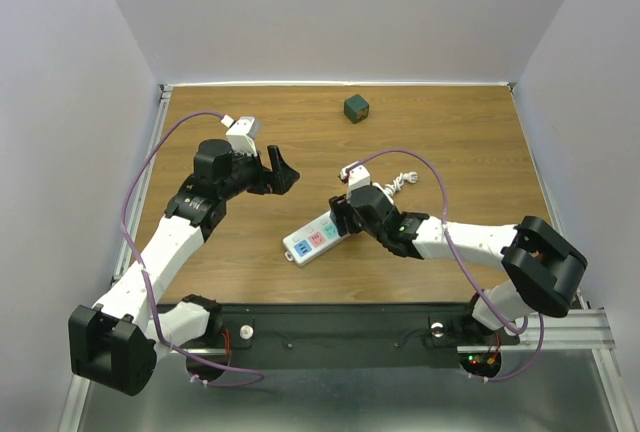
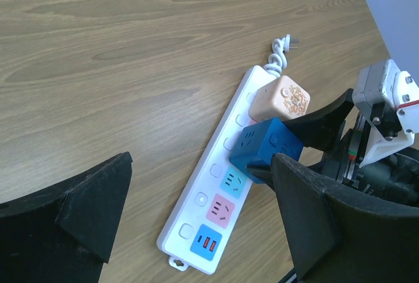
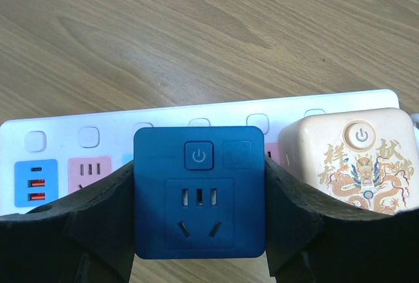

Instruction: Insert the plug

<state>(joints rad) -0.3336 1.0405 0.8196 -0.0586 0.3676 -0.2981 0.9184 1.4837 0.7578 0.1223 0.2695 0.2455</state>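
The robot's right gripper will release the blue cube plug on the white power strip [image 1: 337, 228] [image 3: 200, 160] between the teal socket and the beige cube adapter.
My right gripper [image 3: 198, 179] is shut on a blue cube plug [image 3: 200, 191], one black finger [image 3: 98, 221] on each side of it. The plug [image 2: 265, 147] is held slightly tilted over the white power strip [image 2: 196, 188], between a beige cube adapter [image 2: 281, 99] and the teal socket [image 2: 234, 181]. Its prongs are hidden. In the top view the right gripper [image 1: 348, 214] is over the strip [image 1: 305, 242]. My left gripper [image 1: 282, 170] hangs open to the left of the strip with nothing between its fingers [image 2: 91, 211].
A pink socket [image 2: 220, 211] and a blue USB socket [image 2: 205, 244] are free at the strip's near end. The strip's own white cord and plug [image 2: 283, 50] lie coiled at its far end. A dark green cube [image 1: 356, 108] stands at the back of the wooden table [image 1: 460, 152].
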